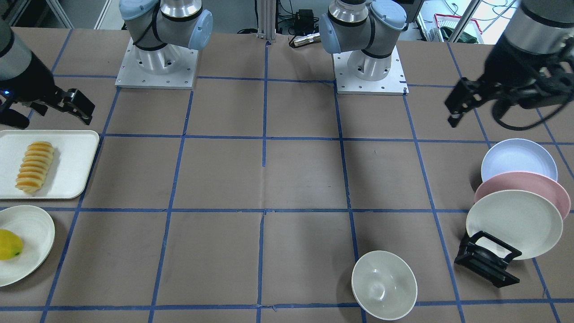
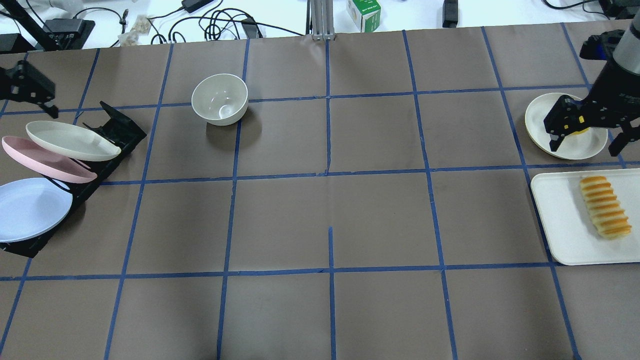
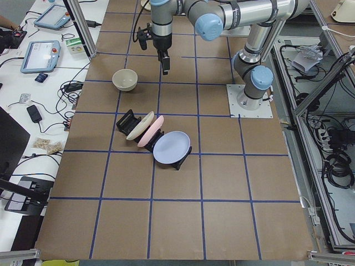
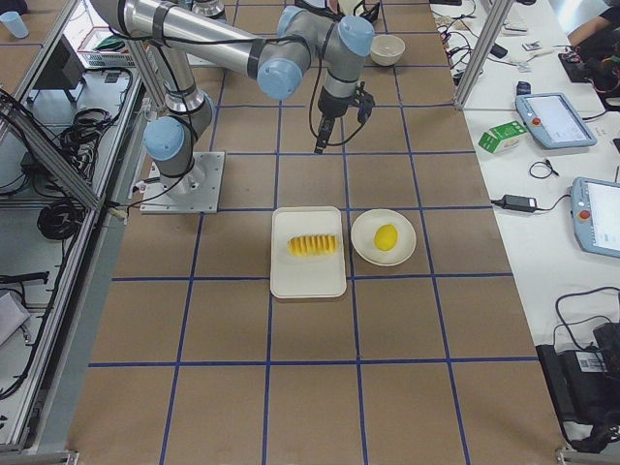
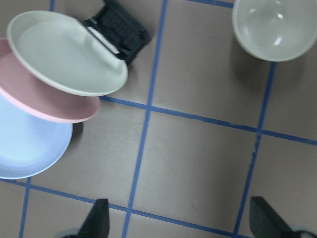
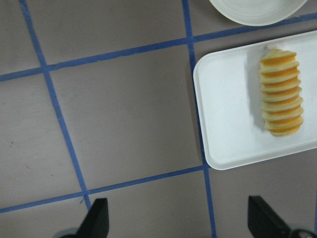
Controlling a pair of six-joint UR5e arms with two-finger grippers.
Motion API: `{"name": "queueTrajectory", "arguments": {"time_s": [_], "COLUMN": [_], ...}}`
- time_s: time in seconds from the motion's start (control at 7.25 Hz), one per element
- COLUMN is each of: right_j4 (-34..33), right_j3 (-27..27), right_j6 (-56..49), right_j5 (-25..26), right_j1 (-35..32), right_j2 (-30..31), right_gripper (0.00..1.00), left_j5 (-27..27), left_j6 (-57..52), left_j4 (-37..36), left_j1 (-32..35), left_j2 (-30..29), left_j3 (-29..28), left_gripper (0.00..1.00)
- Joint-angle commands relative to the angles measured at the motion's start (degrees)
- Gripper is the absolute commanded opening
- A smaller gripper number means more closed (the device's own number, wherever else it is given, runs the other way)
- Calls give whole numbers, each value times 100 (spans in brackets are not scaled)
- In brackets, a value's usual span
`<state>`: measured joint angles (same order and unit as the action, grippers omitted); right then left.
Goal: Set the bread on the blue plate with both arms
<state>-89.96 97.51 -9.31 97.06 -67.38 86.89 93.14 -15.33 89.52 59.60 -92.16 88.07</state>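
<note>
Next, my right gripper closes across the middle of the bread [image 1: 33,170] [image 6: 281,89] on the white tray, putting one finger on each of its long sides.
The bread [image 1: 35,167], a ridged yellow-orange loaf, lies on a white tray [image 1: 74,148] at the table's end on my right; it also shows in the right wrist view [image 6: 280,92] and overhead [image 2: 605,206]. The blue plate [image 1: 518,158] leans in a black rack [image 1: 486,262] at the opposite end, and also shows in the left wrist view [image 5: 25,148]. My right gripper [image 6: 179,220] hangs open and empty above the table beside the tray. My left gripper [image 5: 181,220] hangs open and empty above the table near the rack.
A pink plate [image 1: 524,187] and a cream plate [image 1: 513,222] lean in the same rack in front of the blue one. A cream bowl [image 1: 383,285] stands near the far edge. A yellow lemon-like fruit [image 1: 9,244] lies on a cream plate [image 1: 33,242] beside the tray.
</note>
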Motion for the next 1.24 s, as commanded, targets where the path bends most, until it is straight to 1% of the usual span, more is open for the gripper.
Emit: {"name": "queueTrajectory", "arguments": {"time_s": [0.0,0.14,0.28,0.55,0.69,0.83,0.97,1.1], "right_j4": [-791,-934,-1388,-2250,-2463,-2848,-3060,-3124], "right_j3": [180,293,364,549,645,725,838,953], "right_j6": [-935,-1141,-1544,-1889,-2230,-2451,-2531,-2523], "right_j5": [6,-20,-20,-3,-29,-47,-38,-38], "right_j1": [609,943,1129,1349,1533,1648,1650,1650], "right_j2": [-417,-593,-829,-1357,-1568,-1735,-1876,-1921], "right_gripper": [100,100,100,100,100,100,100,100], "left_j5": [2,11,11,-59,-94,-138,-260,-584], "left_j6": [-2435,-3249,-3936,-5263,-5348,-5367,-5445,-5455], "left_j4": [-170,-755,-1300,-1437,-1890,-2356,-2360,-2352], "left_j1": [-1367,-1677,-1776,-2354,-2374,-2366,-2366,-2366], "left_j2": [-485,-791,-1160,-1680,-2013,-2399,-2620,-2744], "left_j3": [96,105,105,-25,78,62,-17,-18], "left_gripper": [100,100,100,100,100,100,100,100]}}
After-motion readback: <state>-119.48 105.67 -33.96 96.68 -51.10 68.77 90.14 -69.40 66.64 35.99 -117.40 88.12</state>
